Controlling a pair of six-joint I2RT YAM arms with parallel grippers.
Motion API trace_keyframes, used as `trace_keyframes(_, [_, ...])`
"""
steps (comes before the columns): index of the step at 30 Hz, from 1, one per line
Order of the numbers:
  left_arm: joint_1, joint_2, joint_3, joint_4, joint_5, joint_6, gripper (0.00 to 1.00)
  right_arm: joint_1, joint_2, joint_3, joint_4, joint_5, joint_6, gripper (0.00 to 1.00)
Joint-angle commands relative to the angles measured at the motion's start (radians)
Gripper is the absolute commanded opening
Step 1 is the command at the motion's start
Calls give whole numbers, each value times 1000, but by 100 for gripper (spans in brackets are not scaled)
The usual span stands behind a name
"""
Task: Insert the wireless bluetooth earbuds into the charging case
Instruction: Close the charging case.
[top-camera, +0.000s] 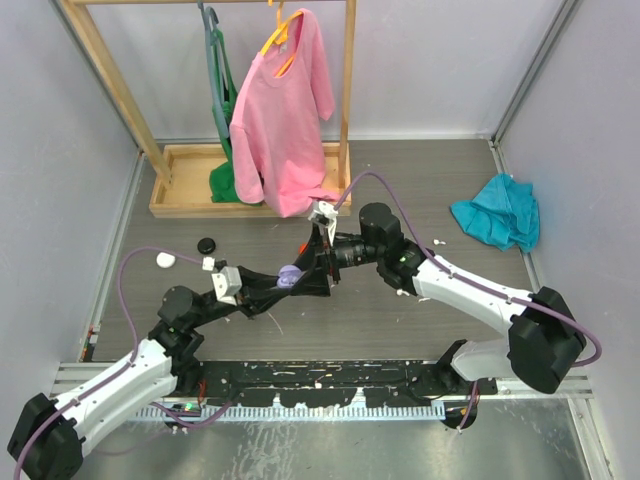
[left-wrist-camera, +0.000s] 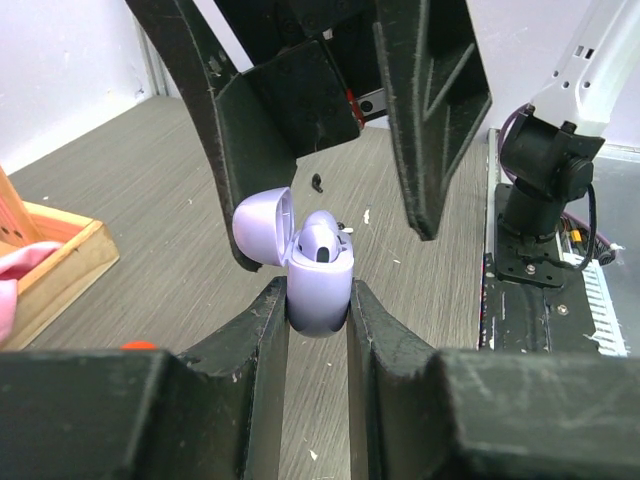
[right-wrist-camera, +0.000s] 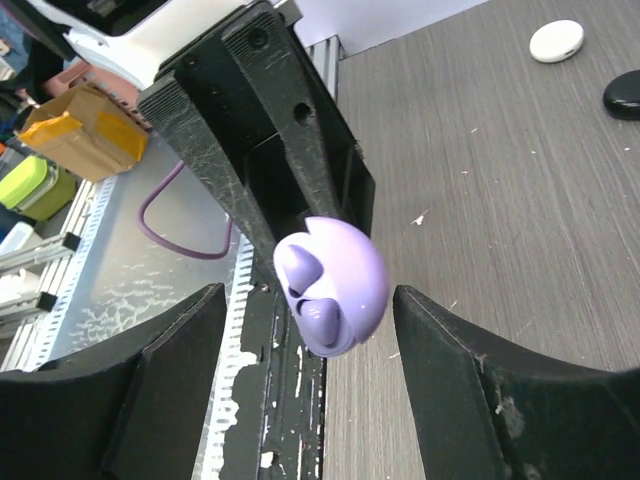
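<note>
My left gripper is going to set the lilac charging case down on the table (top-camera: 289, 256) next to the orange round case.
My left gripper (left-wrist-camera: 318, 300) is shut on a lilac charging case (left-wrist-camera: 318, 290) and holds it upright above the table with its lid open. Two lilac earbuds (right-wrist-camera: 305, 268) sit in the case's wells; the second (right-wrist-camera: 325, 320) lies just below the first. One also shows in the left wrist view (left-wrist-camera: 322, 238). My right gripper (right-wrist-camera: 310, 300) is open and empty, its fingers (left-wrist-camera: 430, 110) standing on either side of the case without touching it. In the top view both grippers meet at the case (top-camera: 289, 275) in mid-table. A tiny dark piece (left-wrist-camera: 318, 182) lies on the table beyond the case.
A white round case (top-camera: 165, 260) and a black round case (top-camera: 207, 244) lie at the left, also in the right wrist view (right-wrist-camera: 556, 40). A wooden clothes rack (top-camera: 190, 190) with a pink shirt (top-camera: 285, 120) stands behind. A teal cloth (top-camera: 497, 210) lies at the right.
</note>
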Motion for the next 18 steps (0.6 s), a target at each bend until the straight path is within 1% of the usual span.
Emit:
trace_keyframes(1, [-3,10,68,25,-22,-9,0,-2,-27,49,1,-68,-36,73])
trace_keyframes(4, [-2,25,72,18,-48,-12,0,-2,-43,40,0,-55,-46,73])
trace_keyframes(11, [-2,68,101,-30,-71,-20,0,-4,-89,8,-5,25,-82,72])
trace_keyframes(18, [-3,113,119,-33,-88,-39,0,-14,-133,-12,-24,69,-122,72])
